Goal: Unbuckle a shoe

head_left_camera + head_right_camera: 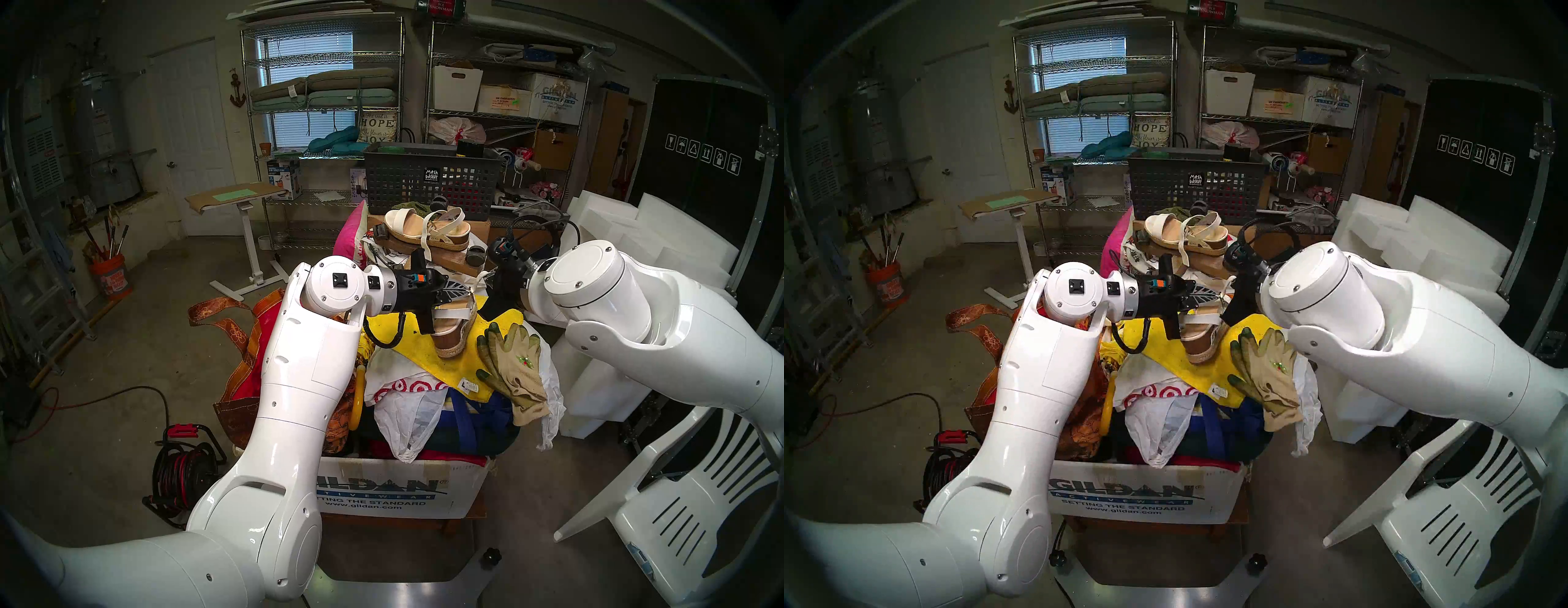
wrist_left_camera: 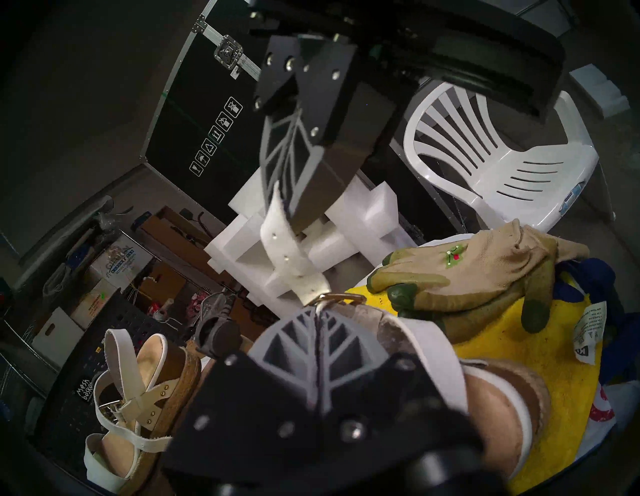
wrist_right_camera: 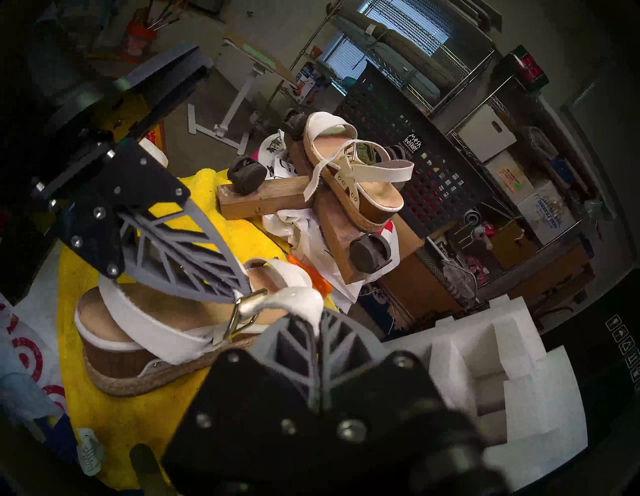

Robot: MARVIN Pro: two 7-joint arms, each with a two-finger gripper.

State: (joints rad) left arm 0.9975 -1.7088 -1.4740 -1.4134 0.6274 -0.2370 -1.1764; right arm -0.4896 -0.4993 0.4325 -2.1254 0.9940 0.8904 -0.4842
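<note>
Next, the right gripper releases the strap's loose end, still threaded, and grips the buckle itself [image 3: 245,314].
The shoe [image 1: 450,335] is a white-strapped wedge sandal with a cork heel and jute trim, standing on a yellow cloth [image 1: 403,335]. My left gripper [image 1: 466,292] is shut on the strap right at the metal buckle [image 3: 242,311]; its own view shows the fingertips [image 2: 311,320] closed against the buckle [image 2: 341,297]. My right gripper [image 1: 483,279] is shut on the free white strap end [image 2: 282,249] and holds it up away from the buckle; its fingers [image 3: 304,343] pinch the strap [image 3: 298,298]. The strap still runs through the buckle.
The twin sandal [image 1: 428,231] lies on a wooden castor dolly [image 1: 454,261] behind. Green-tipped gloves [image 1: 509,365] lie to the shoe's right. A dark mesh basket [image 1: 428,178] stands at the back. All of this sits on a heaped Gildan box [image 1: 382,492]. White chair [image 1: 679,501] and foam blocks [image 1: 636,237] at right.
</note>
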